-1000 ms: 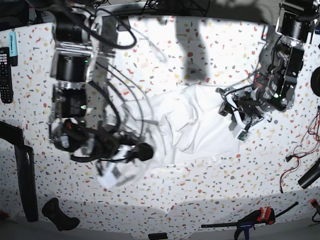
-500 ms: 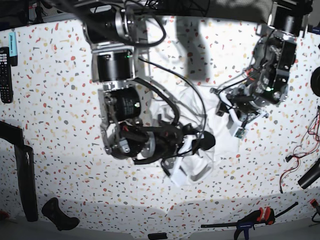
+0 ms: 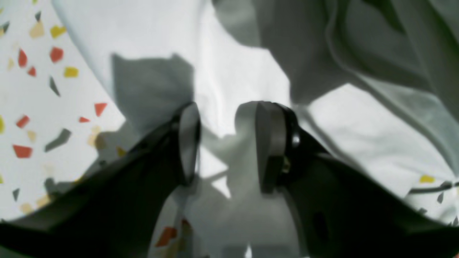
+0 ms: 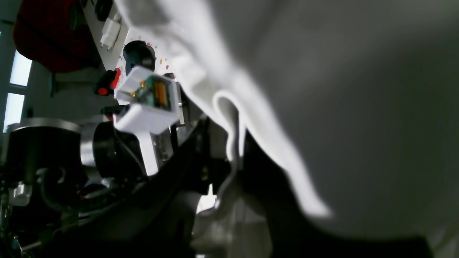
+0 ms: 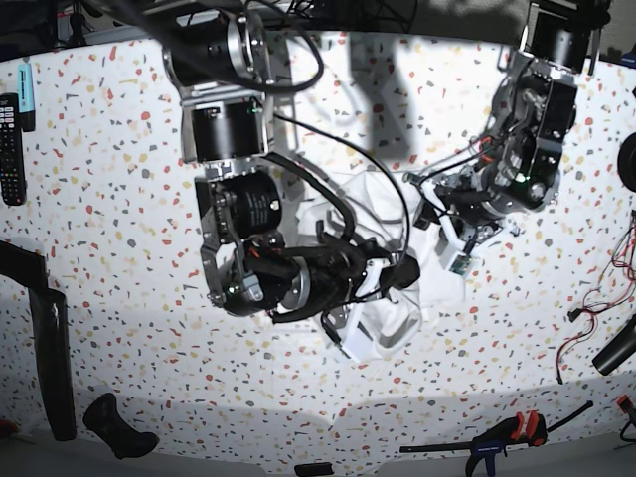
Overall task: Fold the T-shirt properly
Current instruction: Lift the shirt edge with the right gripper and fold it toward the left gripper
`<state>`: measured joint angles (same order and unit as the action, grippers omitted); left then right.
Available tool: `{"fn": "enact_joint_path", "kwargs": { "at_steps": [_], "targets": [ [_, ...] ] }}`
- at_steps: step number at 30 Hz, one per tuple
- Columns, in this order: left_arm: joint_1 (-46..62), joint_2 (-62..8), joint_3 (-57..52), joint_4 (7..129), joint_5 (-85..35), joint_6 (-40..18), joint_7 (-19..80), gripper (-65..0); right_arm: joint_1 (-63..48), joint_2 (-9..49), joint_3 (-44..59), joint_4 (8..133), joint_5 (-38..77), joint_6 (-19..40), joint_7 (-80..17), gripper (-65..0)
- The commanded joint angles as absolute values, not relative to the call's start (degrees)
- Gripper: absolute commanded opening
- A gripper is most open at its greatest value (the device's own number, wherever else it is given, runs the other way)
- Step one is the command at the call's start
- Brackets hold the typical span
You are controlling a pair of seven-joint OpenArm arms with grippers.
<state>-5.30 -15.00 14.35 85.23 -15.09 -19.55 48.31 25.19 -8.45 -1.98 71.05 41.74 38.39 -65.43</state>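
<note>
My right gripper needs to release the folded edge of the T-shirt on the shirt's side (image 5: pixel 455 240) under my left gripper.
The white T-shirt (image 5: pixel 383 323) lies bunched in the middle of the speckled table (image 5: pixel 99 199), mostly hidden under my right arm. My right gripper (image 5: pixel 402 273) is shut on a folded edge of the T-shirt (image 4: pixel 229 118), and the cloth drapes over the right wrist view. My left gripper (image 5: pixel 429 214) hovers at the shirt's right edge. In the left wrist view its fingers (image 3: pixel 188 143) stand apart over the wrinkled T-shirt (image 3: pixel 229 71), open, with nothing between them.
A remote control (image 5: pixel 10 149) lies at the left edge. A black bar (image 5: pixel 50 348) and a black handle (image 5: pixel 119 427) are at the lower left. A clamp (image 5: pixel 507 437) lies at the lower right, and cables (image 5: pixel 616 258) at the right edge.
My right arm has swung from the left to the middle, carrying the shirt's edge over the rest of it. My left gripper has shifted slightly left, toward the shirt.
</note>
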Motion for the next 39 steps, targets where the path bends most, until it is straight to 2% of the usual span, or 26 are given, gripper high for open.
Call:
{"fn": "enact_joint_path", "kwargs": {
  "at_steps": [1, 3, 8, 15, 21, 26, 31, 39],
  "targets": [
    [-6.50, -15.29, 14.28, 86.65, -13.50, -18.04, 49.39, -39.6, 26.83, -9.00, -2.07, 72.20, 43.51, 38.89, -64.34, -65.0],
    [-7.03, -15.27, 14.28, 87.94, -11.97, -16.38, 50.68, -39.6, 26.83, -9.00, -2.07, 72.20, 43.48, 38.89, -64.34, -65.0],
    [-7.14, -15.29, 14.28, 94.02, -11.70, -16.45, 53.28, -39.6, 26.83, -9.00, -2.07, 72.20, 43.48, 38.89, -64.31, -65.0],
    [-7.14, -15.29, 14.28, 103.39, 1.32, -15.53, 59.77, -39.6, 26.83, -9.00, -2.07, 72.20, 43.46, 38.92, -64.31, -65.0],
    [-6.66, -19.29, 14.28, 103.70, 13.58, -5.89, 60.66, -39.6, 26.85, -9.00, -2.15, 72.20, 43.48, 38.94, -64.27, -65.0],
    [-6.68, -26.00, 14.28, 103.70, 14.96, -2.00, 60.66, -39.6, 26.85, -9.00, -4.47, 72.20, 43.33, 38.98, -63.64, -65.0],
    [-6.66, -30.39, 14.28, 103.70, 14.96, 0.69, 62.28, -39.6, 26.83, -9.00, -11.22, 72.16, 31.62, 38.96, -58.28, -65.0],
    [-6.66, -30.37, 14.28, 103.70, 14.94, 1.34, 63.00, -39.6, 26.83, -9.00, -20.75, 70.46, 21.85, 36.77, -49.25, -65.0]
  ]
}}
